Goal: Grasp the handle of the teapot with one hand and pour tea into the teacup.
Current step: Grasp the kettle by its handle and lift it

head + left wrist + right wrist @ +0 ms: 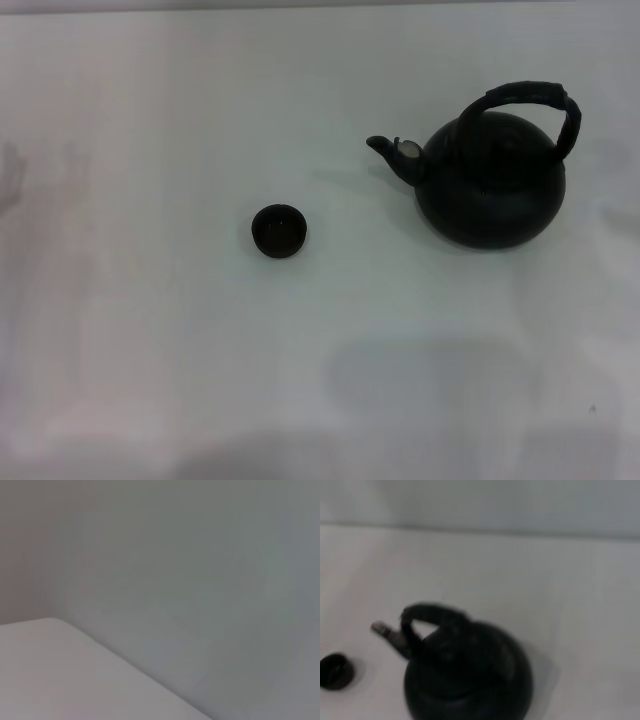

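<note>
Next, my right gripper moves to the teapot handle's downward-curving side (572, 129) (460, 622), opposite the spout, and closes there so it can lift the teapot for pouring.
A round matte-black teapot (490, 185) stands upright on the white table at the right of the head view, its short spout (390, 150) with a pale tip pointing left. Its thick black arched handle (530, 100) spans over the top. The small dark teacup (279, 231) sits upright to the left of the spout, apart from the pot. The right wrist view looks down on the teapot (467, 675), its handle (427, 617) and the teacup (336, 670). Neither gripper shows in any view.
The white table (150, 350) stretches all around the two objects, with a soft shadow at the near right. The left wrist view shows only a table corner (50, 670) and a grey wall.
</note>
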`<move>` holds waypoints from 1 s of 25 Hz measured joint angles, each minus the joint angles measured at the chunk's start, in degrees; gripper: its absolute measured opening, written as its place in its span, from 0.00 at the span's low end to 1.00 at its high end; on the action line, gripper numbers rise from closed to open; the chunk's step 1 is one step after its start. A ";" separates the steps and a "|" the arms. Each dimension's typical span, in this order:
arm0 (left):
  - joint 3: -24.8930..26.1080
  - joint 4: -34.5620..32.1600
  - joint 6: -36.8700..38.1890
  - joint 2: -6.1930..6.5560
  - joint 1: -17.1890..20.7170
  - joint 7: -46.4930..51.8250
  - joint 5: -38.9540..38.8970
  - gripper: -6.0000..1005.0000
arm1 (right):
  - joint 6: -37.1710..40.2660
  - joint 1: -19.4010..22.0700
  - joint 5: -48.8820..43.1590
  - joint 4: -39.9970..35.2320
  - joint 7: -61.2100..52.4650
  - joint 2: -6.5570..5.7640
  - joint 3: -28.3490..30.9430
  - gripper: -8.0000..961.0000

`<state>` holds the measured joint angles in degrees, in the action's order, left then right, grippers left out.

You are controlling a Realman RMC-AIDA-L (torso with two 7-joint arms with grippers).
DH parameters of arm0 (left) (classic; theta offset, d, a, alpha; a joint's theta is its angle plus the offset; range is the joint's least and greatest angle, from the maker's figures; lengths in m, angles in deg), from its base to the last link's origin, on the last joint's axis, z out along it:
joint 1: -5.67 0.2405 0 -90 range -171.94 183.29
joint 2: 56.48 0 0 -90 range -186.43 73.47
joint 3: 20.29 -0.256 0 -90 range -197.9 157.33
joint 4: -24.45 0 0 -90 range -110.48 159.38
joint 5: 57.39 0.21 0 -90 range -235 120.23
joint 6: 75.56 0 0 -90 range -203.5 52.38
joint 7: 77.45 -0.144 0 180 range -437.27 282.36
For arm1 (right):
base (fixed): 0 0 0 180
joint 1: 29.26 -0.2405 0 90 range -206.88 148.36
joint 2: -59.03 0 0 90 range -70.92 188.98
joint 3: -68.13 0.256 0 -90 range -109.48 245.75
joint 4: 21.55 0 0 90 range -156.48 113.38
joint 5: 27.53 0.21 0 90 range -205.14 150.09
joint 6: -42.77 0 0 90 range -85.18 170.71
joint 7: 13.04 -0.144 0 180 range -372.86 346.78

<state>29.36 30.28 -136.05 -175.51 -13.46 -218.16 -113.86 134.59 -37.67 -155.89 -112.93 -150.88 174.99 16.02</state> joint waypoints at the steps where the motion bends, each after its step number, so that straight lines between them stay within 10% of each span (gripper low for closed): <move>1: -0.06 0.35 0.10 -0.01 -0.03 -0.94 0.07 0.84 | -0.50 0.33 -0.03 0.53 -0.35 0.06 -1.49 0.79; 11: -0.27 1.79 0.38 -0.07 0.15 -1.98 0.22 0.85 | -16.43 1.49 1.58 8.56 -1.76 0.03 -14.87 0.78; 25: -0.25 1.82 0.07 -0.09 0.05 -2.03 0.22 0.85 | -22.29 0.39 5.45 12.48 -1.59 -0.31 -14.89 0.77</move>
<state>29.11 32.10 -135.98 -175.60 -13.41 -220.19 -113.63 112.30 -37.28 -150.44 -100.45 -152.47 174.68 1.13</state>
